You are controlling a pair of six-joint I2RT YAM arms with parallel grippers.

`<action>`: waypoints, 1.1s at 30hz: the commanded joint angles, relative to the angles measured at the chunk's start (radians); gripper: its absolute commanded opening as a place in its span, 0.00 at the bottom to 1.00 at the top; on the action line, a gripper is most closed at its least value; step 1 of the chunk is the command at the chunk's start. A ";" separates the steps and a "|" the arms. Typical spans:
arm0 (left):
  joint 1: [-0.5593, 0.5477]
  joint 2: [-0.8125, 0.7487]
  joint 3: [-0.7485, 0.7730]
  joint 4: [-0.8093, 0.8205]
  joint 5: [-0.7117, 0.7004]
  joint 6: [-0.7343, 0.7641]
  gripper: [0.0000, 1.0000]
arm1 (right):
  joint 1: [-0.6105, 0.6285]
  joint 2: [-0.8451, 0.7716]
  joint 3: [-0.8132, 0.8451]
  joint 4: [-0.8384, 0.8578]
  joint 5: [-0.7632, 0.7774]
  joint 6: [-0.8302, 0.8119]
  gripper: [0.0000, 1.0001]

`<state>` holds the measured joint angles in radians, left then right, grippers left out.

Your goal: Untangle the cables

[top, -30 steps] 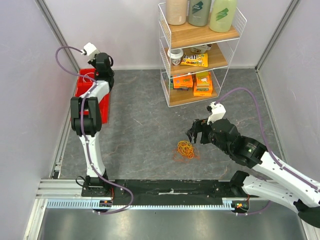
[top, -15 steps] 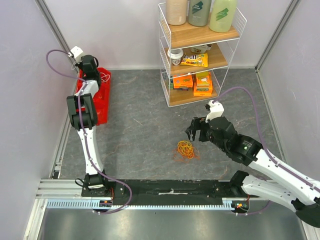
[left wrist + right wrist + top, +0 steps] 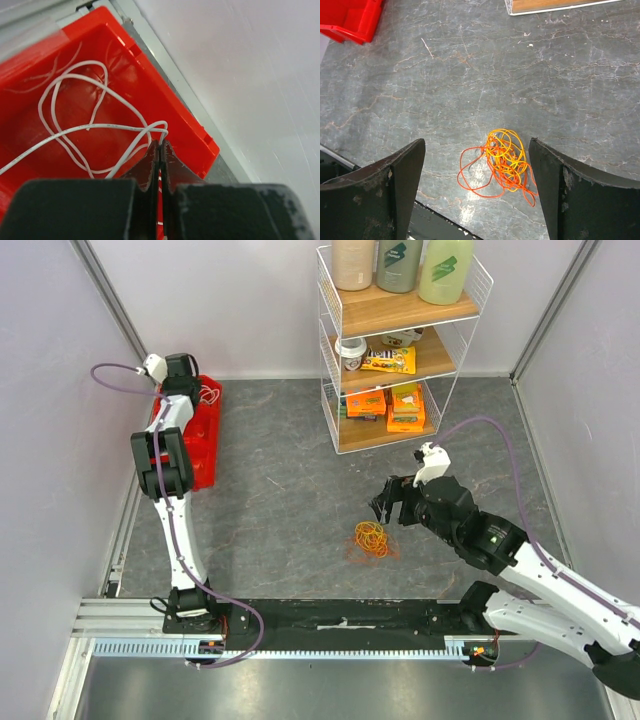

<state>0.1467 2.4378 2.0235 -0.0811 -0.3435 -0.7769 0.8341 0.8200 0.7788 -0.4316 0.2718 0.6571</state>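
Next, my right gripper closes its fingers on the orange cable's loose end (image 3: 397, 556) (image 3: 535, 199), which is at the edge of the tangle farthest from the red bin.
A white cable (image 3: 75, 130) lies in loose loops inside the red bin (image 3: 180, 120) at the far left. My left gripper (image 3: 160, 144) is shut, pinching one strand of the cable at its tips above the bin's corner. In the top view the left gripper (image 3: 188, 380) is over the bin (image 3: 200, 455), and a bit of white cable (image 3: 208, 393) shows. An orange and yellow tangle of cables (image 3: 502, 162) lies on the grey floor (image 3: 470, 75). My right gripper (image 3: 477, 190) is open and empty above it, with the tangle between the fingers. The top view shows the right gripper (image 3: 386, 510) just above the tangle (image 3: 372, 538).
A white wire shelf rack (image 3: 400, 340) with bottles, a cup and orange boxes stands at the back centre. Grey walls close in the left and right sides. A metal rail (image 3: 300, 625) runs along the near edge. The red bin's corner (image 3: 350, 20) shows in the right wrist view.
My left arm has moved down over the red bin, its wrist turning. The right arm and the orange and yellow tangle have barely moved.
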 commanded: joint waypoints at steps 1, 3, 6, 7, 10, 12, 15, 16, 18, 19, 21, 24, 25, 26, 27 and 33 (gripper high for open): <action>0.016 -0.031 0.052 -0.065 0.124 -0.133 0.02 | -0.004 -0.039 -0.010 0.033 -0.008 0.019 0.91; 0.024 -0.019 0.058 -0.066 0.190 -0.169 0.02 | -0.004 -0.044 -0.013 0.033 -0.005 0.019 0.91; 0.045 0.018 0.084 -0.077 0.309 -0.257 0.02 | -0.004 -0.045 -0.016 0.033 -0.005 0.021 0.91; 0.051 0.030 0.095 -0.077 0.334 -0.274 0.02 | -0.004 -0.048 -0.016 0.031 -0.006 0.021 0.91; 0.065 0.059 0.110 -0.077 0.392 -0.321 0.02 | -0.004 -0.059 -0.019 0.033 -0.006 0.015 0.91; 0.074 0.064 0.109 -0.072 0.422 -0.341 0.02 | -0.004 -0.068 -0.026 0.030 -0.002 0.016 0.91; 0.083 0.064 0.104 -0.083 0.422 -0.369 0.02 | -0.006 -0.065 -0.026 0.031 -0.003 0.015 0.91; 0.086 0.064 0.101 -0.083 0.423 -0.375 0.02 | -0.006 -0.065 -0.026 0.033 -0.006 0.016 0.91; 0.090 0.061 0.104 -0.085 0.416 -0.366 0.03 | -0.006 -0.067 -0.026 0.031 -0.016 0.018 0.91; 0.093 0.053 0.104 -0.089 0.407 -0.357 0.07 | -0.006 -0.070 -0.026 0.031 -0.017 0.018 0.91; 0.093 0.032 0.100 -0.101 0.380 -0.332 0.19 | -0.004 -0.073 -0.029 0.030 -0.022 0.021 0.91; 0.093 -0.011 0.084 -0.115 0.348 -0.285 0.35 | -0.007 -0.087 -0.032 0.033 -0.026 0.027 0.91; 0.094 -0.022 0.084 -0.126 0.348 -0.274 0.38 | -0.006 -0.093 -0.032 0.030 -0.029 0.030 0.91; 0.093 -0.031 0.083 -0.140 0.324 -0.266 0.41 | -0.006 -0.094 -0.035 0.031 -0.029 0.032 0.91; 0.093 -0.045 0.083 -0.149 0.314 -0.256 0.43 | -0.007 -0.099 -0.036 0.033 -0.031 0.033 0.91; 0.093 -0.124 0.061 -0.196 0.264 -0.203 0.68 | -0.007 -0.117 -0.042 0.028 -0.051 0.035 0.91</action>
<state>0.2340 2.4451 2.0872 -0.2237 -0.0139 -1.0504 0.8326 0.7231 0.7429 -0.4213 0.2398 0.6811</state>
